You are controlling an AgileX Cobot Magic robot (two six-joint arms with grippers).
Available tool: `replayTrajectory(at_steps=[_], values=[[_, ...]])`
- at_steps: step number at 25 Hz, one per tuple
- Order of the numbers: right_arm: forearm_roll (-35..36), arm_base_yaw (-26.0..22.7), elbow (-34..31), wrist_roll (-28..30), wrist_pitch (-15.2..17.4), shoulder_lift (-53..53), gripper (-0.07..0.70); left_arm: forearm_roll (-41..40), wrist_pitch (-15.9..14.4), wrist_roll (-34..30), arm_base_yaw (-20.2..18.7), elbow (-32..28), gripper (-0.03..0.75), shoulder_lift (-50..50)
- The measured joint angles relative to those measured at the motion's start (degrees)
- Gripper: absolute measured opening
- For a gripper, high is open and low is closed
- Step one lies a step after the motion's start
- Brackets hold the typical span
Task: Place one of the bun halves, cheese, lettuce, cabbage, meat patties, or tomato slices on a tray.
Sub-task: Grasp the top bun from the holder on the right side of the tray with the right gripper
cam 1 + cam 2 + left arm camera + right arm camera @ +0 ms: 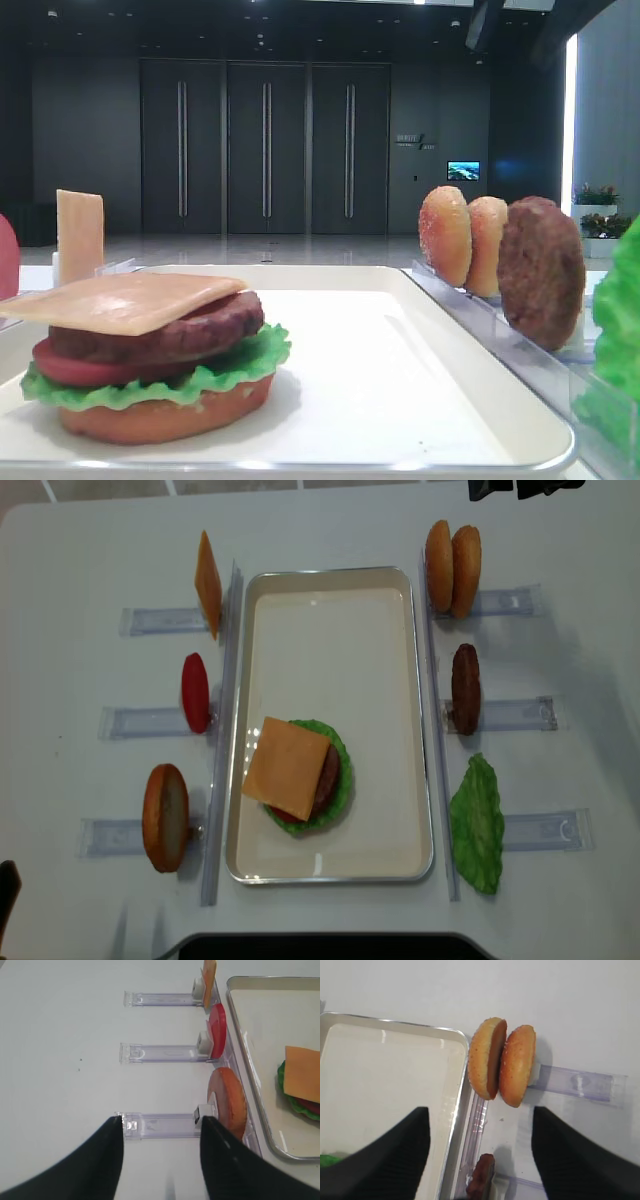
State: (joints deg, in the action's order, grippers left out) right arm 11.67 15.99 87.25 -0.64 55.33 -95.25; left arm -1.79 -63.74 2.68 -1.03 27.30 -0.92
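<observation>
One domed bun half is nearest the cream tray. Next, my right gripper closes on its top edge (pixel 439 556) (pixel 486 1056) and leaves its neighbour in the rack.
On the cream tray (pixel 330 578) sits a stack topped by a cheese slice (pixel 288 768), with a meat patty, tomato, lettuce and a flat bun under it (pixel 160 420). Two domed bun halves (pixel 517 1065) stand on edge in the right rack, a meat patty (pixel 481 1175) just below them. My right gripper (pixel 481 1110) hovers open above that rack, with nothing between its fingers. My left gripper (pixel 162 1120) is open and empty over the near left rail, beside the flat orange bun (pixel 230 1102).
Clear slotted racks (pixel 225 730) flank the tray. The left one holds an upright cheese slice (pixel 208 583) and a tomato slice (pixel 195 692). A lettuce leaf (pixel 478 822) lies at the lower right. White table surrounds everything.
</observation>
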Motion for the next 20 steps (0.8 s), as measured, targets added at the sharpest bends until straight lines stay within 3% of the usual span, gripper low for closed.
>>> replayTrajectory(at_steps=[20], values=[[2.1,1.8,3.4,1.1,-2.2,-12.6,0.436,0.0,0.0,0.0,0.0,0.0,0.380,0.0]])
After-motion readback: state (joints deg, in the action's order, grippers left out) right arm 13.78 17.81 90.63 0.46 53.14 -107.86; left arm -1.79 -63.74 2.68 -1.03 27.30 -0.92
